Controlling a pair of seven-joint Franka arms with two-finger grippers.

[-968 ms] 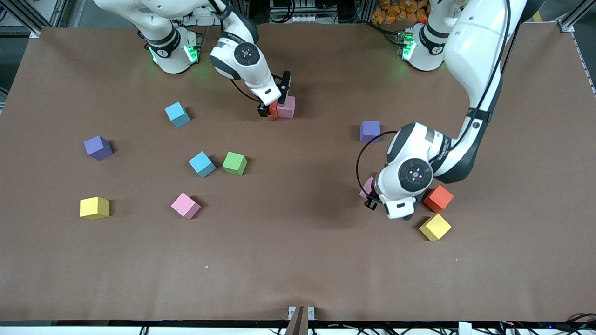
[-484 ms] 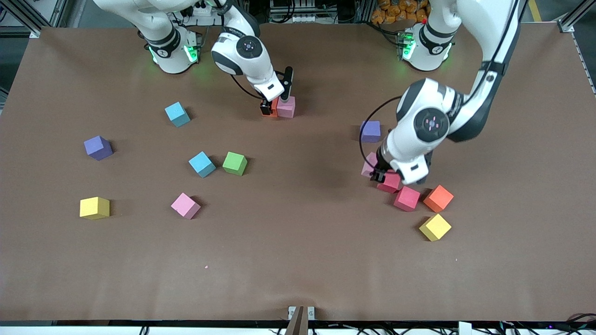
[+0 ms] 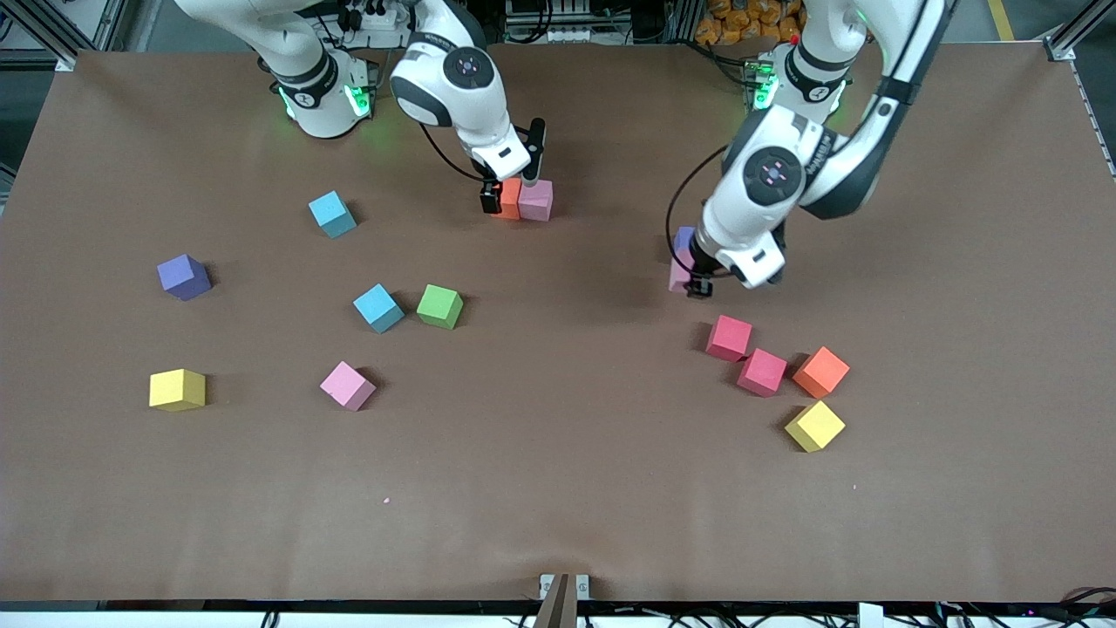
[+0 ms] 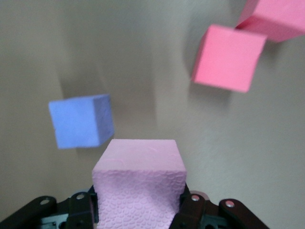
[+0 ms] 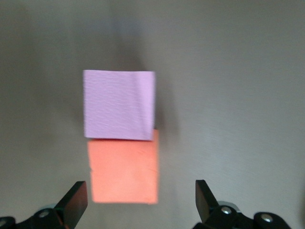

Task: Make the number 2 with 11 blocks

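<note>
The green block is beside the cyan block, and next my right gripper needs to go to it and close on the green block's opposite sides (image 3: pixel 439 307).
My left gripper (image 3: pixel 688 279) (image 4: pixel 138 210) is shut on a pink block (image 3: pixel 679 273) (image 4: pixel 138 183) and holds it in the air just over a purple block (image 3: pixel 685 237) (image 4: pixel 81 121). Two crimson blocks (image 3: pixel 729 337) (image 3: pixel 762 372) (image 4: pixel 228 57) lie nearer the front camera, beside an orange block (image 3: pixel 820 372) and a yellow block (image 3: pixel 814 426). My right gripper (image 3: pixel 513 185) (image 5: pixel 138 200) hangs open over an orange block (image 3: pixel 509 198) (image 5: pixel 124 169) that touches a pink block (image 3: pixel 535 200) (image 5: pixel 119 105); nothing is between its fingers.
Loose blocks lie toward the right arm's end: cyan (image 3: pixel 332 214), purple (image 3: pixel 184 277), cyan (image 3: pixel 378 307), green (image 3: pixel 438 306), yellow (image 3: pixel 177 389) and pink (image 3: pixel 347 385). Both arm bases stand along the table's back edge.
My left gripper has lifted the pink block from beside the crimson blocks and carried it toward the purple block. My right gripper has drawn up off the orange block, which shows more now.
</note>
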